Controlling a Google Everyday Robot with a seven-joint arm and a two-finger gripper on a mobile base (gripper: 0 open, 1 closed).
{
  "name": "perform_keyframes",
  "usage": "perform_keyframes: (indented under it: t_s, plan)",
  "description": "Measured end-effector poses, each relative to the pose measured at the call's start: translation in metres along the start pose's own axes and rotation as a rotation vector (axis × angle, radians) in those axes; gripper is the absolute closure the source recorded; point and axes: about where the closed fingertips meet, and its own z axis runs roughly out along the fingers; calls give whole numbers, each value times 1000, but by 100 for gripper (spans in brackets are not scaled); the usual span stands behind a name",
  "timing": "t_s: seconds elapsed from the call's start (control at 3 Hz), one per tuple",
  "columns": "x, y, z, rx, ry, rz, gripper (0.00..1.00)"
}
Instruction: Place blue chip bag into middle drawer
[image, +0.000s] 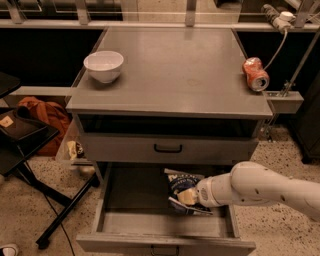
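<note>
The blue chip bag will be released on the drawer's bottom beside the side (209, 208) nearest the white arm.
The blue chip bag (181, 186) hangs from my gripper over the right half of the open middle drawer (135, 200), its pale edges showing. My gripper (189, 197) is at the end of the white arm that reaches in from the right. It is above the drawer's floor, holding the bag. The arm's wrist hides only the bag's right end. The drawer is pulled out wide, with its flat grey floor showing to the left of the bag and its small dark handle (162, 250) at the front edge.
A white bowl (104, 65) stands at the cabinet top's left. A crushed red soda can (255, 74) lies at its right edge. The upper drawer front with a black loop handle (168, 148) is closed. A black stand (30, 150) and orange cloth (45, 114) are at the left.
</note>
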Motion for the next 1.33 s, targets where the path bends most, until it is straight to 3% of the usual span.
perform_keyframes:
  t_s: [0.33, 1.0, 1.33]
  plan:
    - [17, -49, 26, 33, 0, 57, 100]
    - [60, -124, 82, 36, 44, 149, 100]
    - [78, -156, 86, 61, 46, 180, 86]
